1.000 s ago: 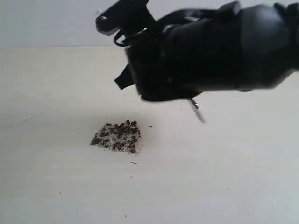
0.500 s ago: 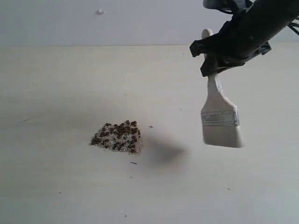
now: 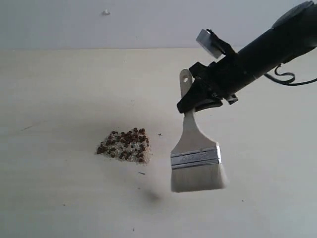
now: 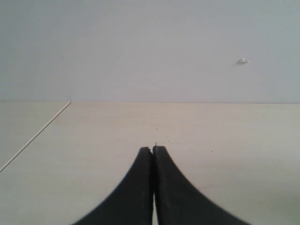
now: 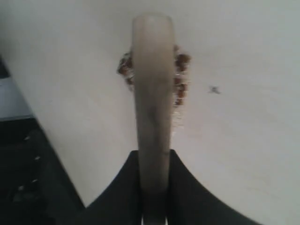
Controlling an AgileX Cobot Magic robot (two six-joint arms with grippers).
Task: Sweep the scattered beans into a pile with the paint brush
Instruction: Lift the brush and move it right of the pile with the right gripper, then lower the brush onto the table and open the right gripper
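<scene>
The robot's right gripper needs to release the paint brush on the table point(image 3: 195, 154) beside the bean heap, past the small cross mark.
The beans point(image 3: 125, 145) lie gathered in one small heap on the table, mixed with whitish crumbs. Right of the heap hangs the paint brush point(image 3: 195, 157), bristles down near the table, handle rising up and left. My right gripper point(image 3: 195, 100) is shut on its wooden handle just below the hole. In the right wrist view the paint brush point(image 5: 153, 89) runs out from between the black fingers point(image 5: 123, 187) of the right gripper point(image 5: 154, 157), with beans point(image 5: 179, 79) showing on both sides behind it. My left gripper point(image 4: 153, 149) is shut on nothing above bare table.
The pale table point(image 3: 59, 99) stretches around the heap, with a few stray specks point(image 3: 160, 134) near it. A grey wall point(image 3: 99, 25) rises behind the table's far edge. A thin seam point(image 4: 35, 136) crosses the table in the left wrist view.
The right arm swung away from the camera, then brought the brush down and left. The brush now hangs lower and closer to the bean heap. The heap looks unchanged.
</scene>
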